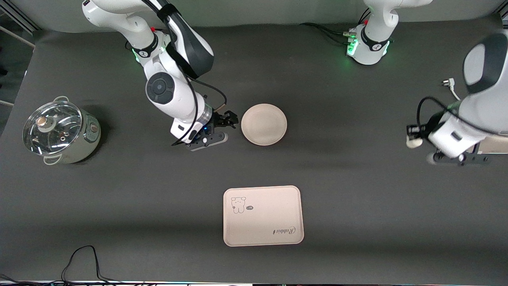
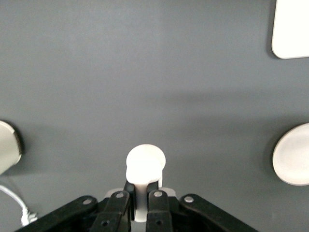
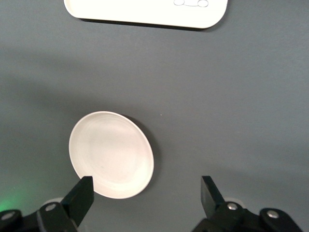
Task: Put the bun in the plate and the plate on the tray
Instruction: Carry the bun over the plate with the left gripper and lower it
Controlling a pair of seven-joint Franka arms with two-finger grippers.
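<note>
My left gripper should release the white bun, now held over bare table, near the middle of the round cream plate point(image 1: 262, 124) point(image 2: 300, 156).
The white round-headed object point(image 1: 413, 142) is pinched in my left gripper point(image 1: 412, 134), which is over bare table at the left arm's end; the left wrist view shows the object point(image 2: 145, 165) between the shut fingers of that gripper point(image 2: 143, 187). The round cream plate point(image 1: 264, 124) lies empty on the table mid-way between the arms. My right gripper point(image 1: 229, 120) is open and empty just beside the plate's rim, on the right arm's side; in the right wrist view the plate point(image 3: 111, 154) lies ahead of that gripper point(image 3: 145, 192). The rectangular tray point(image 1: 263, 215) with the animal print lies empty, nearer the front camera than the plate.
A metal pot with a glass lid point(image 1: 59, 133) stands at the right arm's end of the table. A white plug and cable point(image 1: 449, 84) lie near the left arm. A beige object point(image 1: 495, 145) shows partly under the left arm. A black cable point(image 1: 81, 262) runs along the front edge.
</note>
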